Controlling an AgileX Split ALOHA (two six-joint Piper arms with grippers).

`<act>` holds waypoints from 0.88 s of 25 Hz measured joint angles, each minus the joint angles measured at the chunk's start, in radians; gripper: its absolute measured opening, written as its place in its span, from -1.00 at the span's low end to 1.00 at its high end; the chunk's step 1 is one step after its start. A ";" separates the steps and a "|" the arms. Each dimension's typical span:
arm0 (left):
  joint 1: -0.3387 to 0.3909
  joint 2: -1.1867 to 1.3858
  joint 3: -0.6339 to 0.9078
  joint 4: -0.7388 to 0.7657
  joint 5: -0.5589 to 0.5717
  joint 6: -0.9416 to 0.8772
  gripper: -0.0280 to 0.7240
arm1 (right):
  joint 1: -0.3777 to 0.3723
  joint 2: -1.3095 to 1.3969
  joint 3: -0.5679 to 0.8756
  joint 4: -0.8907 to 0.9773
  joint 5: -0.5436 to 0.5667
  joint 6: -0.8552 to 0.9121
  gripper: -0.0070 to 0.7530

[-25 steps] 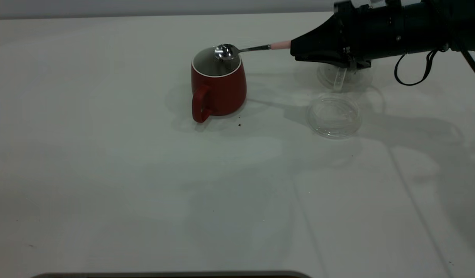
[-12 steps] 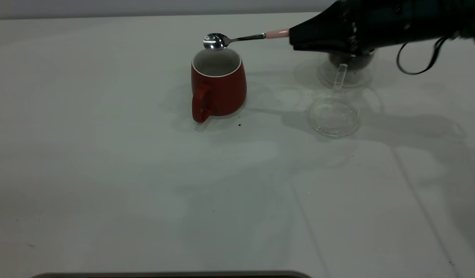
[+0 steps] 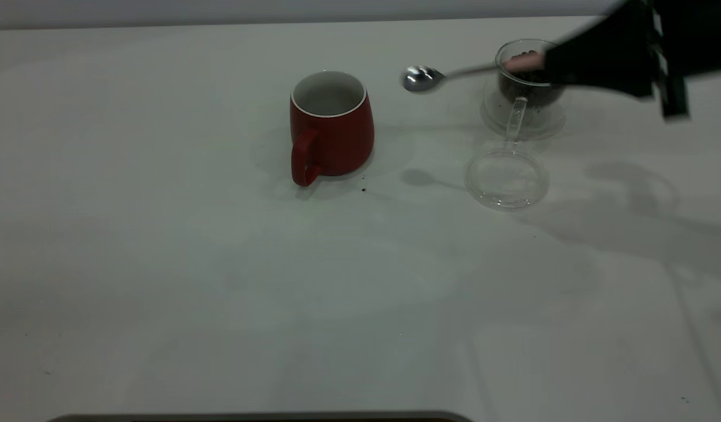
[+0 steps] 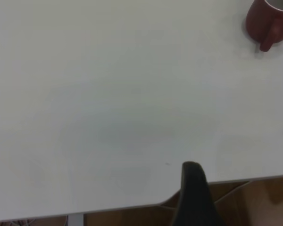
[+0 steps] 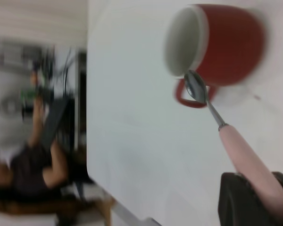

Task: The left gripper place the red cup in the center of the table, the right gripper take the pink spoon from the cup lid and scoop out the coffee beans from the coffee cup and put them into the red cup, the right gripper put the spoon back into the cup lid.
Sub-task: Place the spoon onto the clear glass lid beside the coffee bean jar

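The robot's right gripper will let go of the pink spoon across the clear cup lid (image 3: 528, 173), with the spoon's handle resting over the lid's rim.
The red cup (image 3: 331, 126) stands upright mid-table, its handle toward the camera; it also shows in the wrist views (image 4: 269, 21) (image 5: 217, 44). My right gripper (image 3: 557, 61) is shut on the pink spoon's handle (image 3: 521, 61) (image 5: 247, 157) and hovers above the coffee cup (image 3: 521, 94). The spoon's metal bowl (image 3: 422, 78) hangs in the air between the two cups and looks empty. Dark coffee beans (image 3: 524, 88) fill the glass coffee cup. The clear cup lid (image 3: 507, 177) lies flat in front of it, with nothing in it. Only one finger (image 4: 193, 197) of my left gripper shows, at the table's edge.
The white table (image 3: 220, 264) spreads wide to the left and front. A dark speck (image 3: 364, 189) lies by the red cup's base. A person (image 5: 28, 174) stands beyond the table's far side in the right wrist view.
My right gripper has pulled back to the right with the spoon. The spoon bowl left the red cup's mouth and now hangs between the two cups.
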 joint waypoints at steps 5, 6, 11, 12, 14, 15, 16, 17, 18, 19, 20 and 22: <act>0.000 0.000 0.000 0.000 0.000 0.000 0.59 | -0.058 0.000 0.182 0.118 -0.034 -0.160 -0.68; 0.000 0.000 0.000 0.000 0.000 0.000 0.59 | -0.065 0.000 0.190 0.124 -0.053 -0.170 -0.68; 0.000 0.000 0.000 0.000 0.000 0.000 0.59 | -0.109 0.000 0.178 0.139 -0.128 -0.149 -0.68; 0.000 0.000 0.000 0.000 0.000 0.000 0.59 | -0.116 0.003 0.171 0.140 -0.128 -0.141 -0.68; 0.000 0.000 0.000 0.000 0.000 0.000 0.59 | -0.125 0.021 0.149 0.141 -0.128 -0.120 -0.68; 0.000 0.000 0.000 0.000 0.000 0.000 0.59 | -0.128 0.036 0.136 0.142 -0.128 -0.116 -0.68; 0.000 0.000 0.000 0.000 0.000 0.000 0.59 | -0.128 0.050 0.125 0.142 -0.129 -0.110 -0.68; 0.000 0.000 0.000 0.000 0.000 0.000 0.59 | -0.128 0.069 0.112 0.142 -0.129 -0.105 -0.68; 0.000 0.000 0.000 0.000 0.000 0.000 0.59 | -0.128 0.089 0.098 0.143 -0.129 -0.100 -0.68; 0.000 0.000 0.000 0.000 0.000 0.000 0.59 | -0.128 0.109 0.086 0.143 -0.129 -0.098 -0.68; 0.000 0.000 0.000 0.000 0.000 0.000 0.59 | -0.128 0.125 0.073 0.143 -0.129 -0.097 -0.68; 0.000 0.000 0.000 0.000 0.000 0.000 0.59 | -0.128 0.161 0.050 0.144 -0.129 -0.095 -0.68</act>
